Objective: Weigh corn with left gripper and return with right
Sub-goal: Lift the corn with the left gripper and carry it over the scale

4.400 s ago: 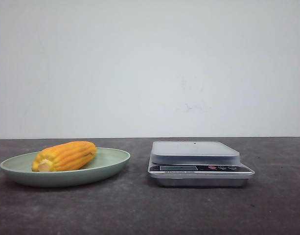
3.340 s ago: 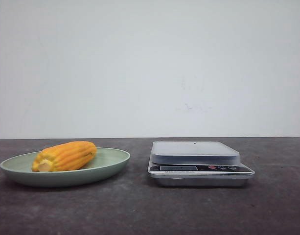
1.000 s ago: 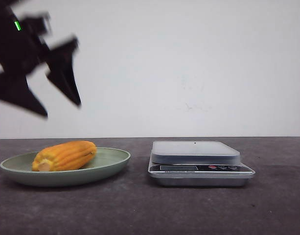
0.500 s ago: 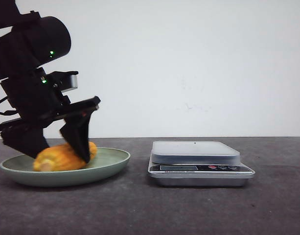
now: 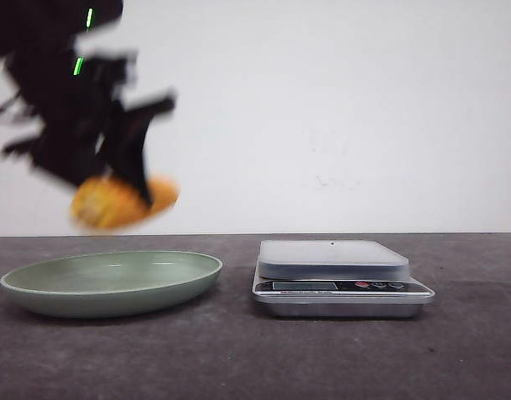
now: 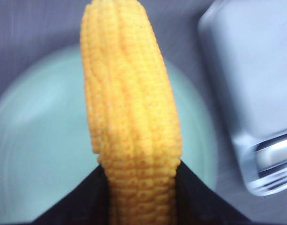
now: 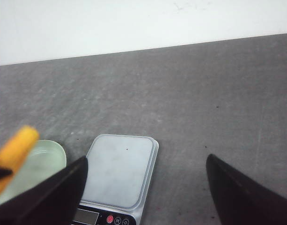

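Note:
Next, my left gripper places the orange-yellow corn, still in the air above the green plate, on the middle of the silver scale's tray (image 5: 324, 242) (image 6: 283, 62).
My left gripper (image 5: 113, 187) is shut on the orange-yellow corn (image 5: 122, 202) and holds it in the air above the green plate (image 5: 113, 283), blurred by motion. In the left wrist view the corn (image 6: 131, 117) runs out from between the two black fingers (image 6: 82, 201), with the plate (image 6: 35, 154) below it. The silver scale (image 5: 334, 275) stands to the right of the plate with nothing on its tray. My right gripper (image 7: 145, 161) is open and empty, well above the scale (image 7: 120, 171), and does not show in the front view.
The scale's display and buttons (image 5: 338, 286) face the front. The plate (image 7: 38, 164) holds nothing now. The dark grey table (image 5: 255, 350) runs to a white wall behind.
My left gripper came down onto the corn on the plate, shut on it, and has lifted it up off the plate. The plate and scale have not moved.

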Tool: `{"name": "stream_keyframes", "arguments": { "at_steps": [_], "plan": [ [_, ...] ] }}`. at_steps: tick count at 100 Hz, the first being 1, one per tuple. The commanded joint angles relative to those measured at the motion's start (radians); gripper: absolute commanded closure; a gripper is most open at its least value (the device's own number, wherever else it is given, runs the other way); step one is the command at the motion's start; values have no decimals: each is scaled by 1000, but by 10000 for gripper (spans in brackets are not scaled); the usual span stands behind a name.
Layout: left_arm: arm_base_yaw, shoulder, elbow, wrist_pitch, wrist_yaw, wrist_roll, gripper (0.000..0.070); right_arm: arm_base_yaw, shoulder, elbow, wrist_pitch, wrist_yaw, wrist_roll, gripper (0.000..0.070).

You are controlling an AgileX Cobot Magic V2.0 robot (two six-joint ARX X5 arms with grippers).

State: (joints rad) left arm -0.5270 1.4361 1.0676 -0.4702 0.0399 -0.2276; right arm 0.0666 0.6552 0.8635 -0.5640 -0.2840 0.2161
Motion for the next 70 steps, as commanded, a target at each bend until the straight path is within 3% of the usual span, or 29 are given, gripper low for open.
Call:
{"name": "stream_keyframes", "arguments": {
  "at_steps": [1,19,43,70],
  "plan": [
    [-48,23,82,-17,1,4,687,3,3,20,8,3,-7,191],
    [-183,159,304,-10,-60,-45,687,3,3,20,8,3,-8,191],
    [-272,455,557,-13,-70,-156,687,3,3,20,8,3,-9,191],
    [-302,631,630,-40,-70,-227,687,3,3,19,8,4,-15,191]
  ]
}}
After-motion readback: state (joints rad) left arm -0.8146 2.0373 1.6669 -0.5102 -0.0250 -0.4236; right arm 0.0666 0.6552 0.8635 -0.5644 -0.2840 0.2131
